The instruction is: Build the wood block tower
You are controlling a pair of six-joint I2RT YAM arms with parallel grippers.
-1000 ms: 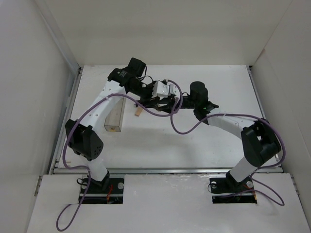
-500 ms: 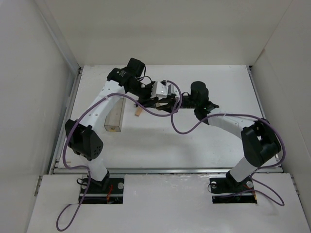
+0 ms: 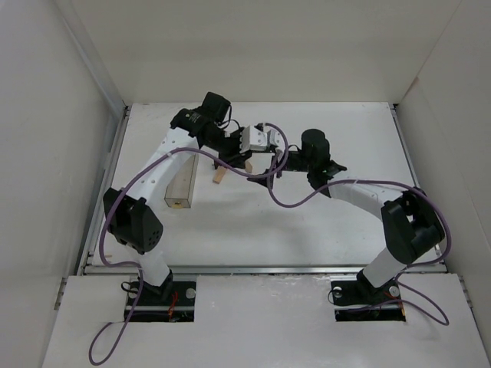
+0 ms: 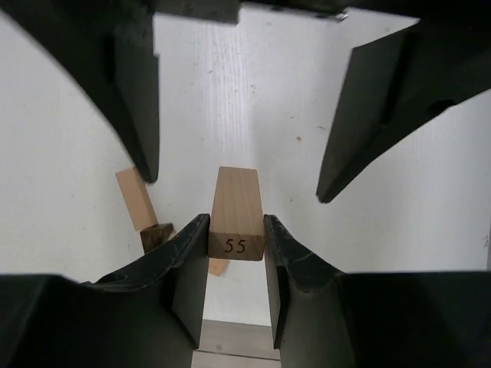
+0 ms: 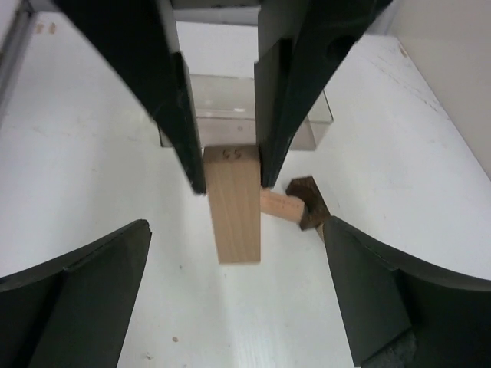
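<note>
My left gripper needs to stand the wood block marked 55 on the bare table (image 3: pixel 248 190) (image 4: pixel 249 179) beside the loose tan block.
A light-tan wood block marked "55" (image 4: pixel 237 211) is clamped between the fingers of my left gripper (image 4: pixel 235 224), which is shut on its numbered end. In the right wrist view that block (image 5: pixel 234 207) hangs down from the left gripper's fingers (image 5: pixel 178 115), and I cannot tell whether its lower end touches the table. My right gripper (image 5: pixel 236 228) stands wide open on either side of the block, touching nothing. Both grippers meet at the table's middle back, left (image 3: pixel 239 156) and right (image 3: pixel 270 165). A loose tan block (image 5: pixel 280 205) lies beside a dark block (image 5: pixel 307 201).
A clear plastic box (image 3: pixel 181 184) lies left of the grippers, and it is also behind the held block in the right wrist view (image 5: pixel 230 111). The loose blocks (image 3: pixel 219 175) lie between the box and the grippers. White walls enclose the table on three sides.
The right gripper has opened wide and let go of the block. The left gripper has closed on the block and now holds it alone. The arms have barely shifted.
</note>
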